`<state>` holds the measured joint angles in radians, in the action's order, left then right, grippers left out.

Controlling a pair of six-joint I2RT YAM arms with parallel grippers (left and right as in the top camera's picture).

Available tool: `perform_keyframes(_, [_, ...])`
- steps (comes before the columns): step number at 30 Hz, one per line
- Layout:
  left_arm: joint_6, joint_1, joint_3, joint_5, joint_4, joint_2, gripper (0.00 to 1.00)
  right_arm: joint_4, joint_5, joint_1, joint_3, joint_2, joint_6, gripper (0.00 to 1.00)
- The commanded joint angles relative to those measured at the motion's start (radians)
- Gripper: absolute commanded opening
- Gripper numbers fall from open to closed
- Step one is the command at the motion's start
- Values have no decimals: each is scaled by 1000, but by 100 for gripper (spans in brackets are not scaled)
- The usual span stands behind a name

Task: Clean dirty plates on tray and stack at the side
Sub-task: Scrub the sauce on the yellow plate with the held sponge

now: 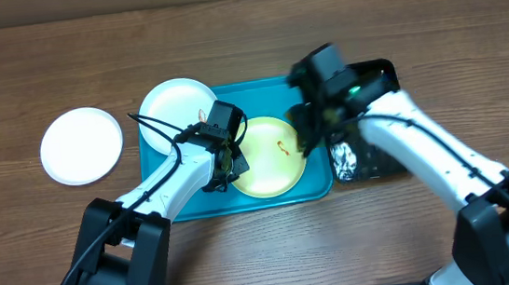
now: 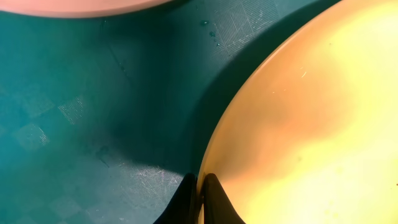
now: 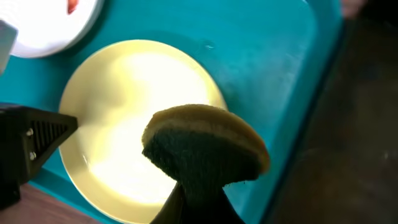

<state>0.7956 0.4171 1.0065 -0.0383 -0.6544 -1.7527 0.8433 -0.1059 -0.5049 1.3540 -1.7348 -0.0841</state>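
The robot's right gripper should set the yellow and green sponge down in the front half of the glossy black tray (image 1: 372, 144).
A pale yellow-green plate (image 1: 271, 164) with an orange smear lies in the turquoise tray (image 1: 255, 97). My left gripper (image 1: 230, 156) is shut on its left rim; in the left wrist view the two fingers (image 2: 200, 190) pinch the plate's edge (image 2: 298, 124). The right gripper (image 1: 312, 129) hovers at the plate's right side, shut on a sponge (image 3: 205, 146) with a dark scouring face, above the plate (image 3: 124, 106). A white plate (image 1: 176, 106) lies in the tray's back left corner. Another white plate (image 1: 81, 145) rests on the table left of the tray.
A glossy black tray (image 1: 372, 80) stands right of the turquoise one, with water (image 1: 345, 159) in it that catches the light. The wooden table (image 1: 339, 247) surrounds both trays. The left arm's body (image 3: 28, 146) shows at the left of the right wrist view.
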Motion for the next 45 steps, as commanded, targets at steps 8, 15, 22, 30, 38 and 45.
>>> perform_keyframes(8, [13, -3, -9, -24, -11, -9, 4, -80, 428, -178, -7, -167, -47, 4])
perform_keyframes(15, [13, -3, -9, -24, -13, -9, 4, -93, 460, -186, -7, -221, -47, 4])
perform_keyframes(22, [13, -3, -9, -24, -14, -9, 4, -131, 460, -186, -7, -277, -53, 4])
perform_keyframes(30, [12, -3, -9, -24, -15, -9, 5, -169, 332, -186, -7, -336, -73, 4])
perform_keyframes(38, [8, -3, -9, -24, -15, -9, 4, -158, 215, -186, -7, -349, -133, 4])
perform_keyframes(45, [-7, -3, -9, -24, -14, -9, 4, -158, 77, -185, -7, -349, -133, 4])
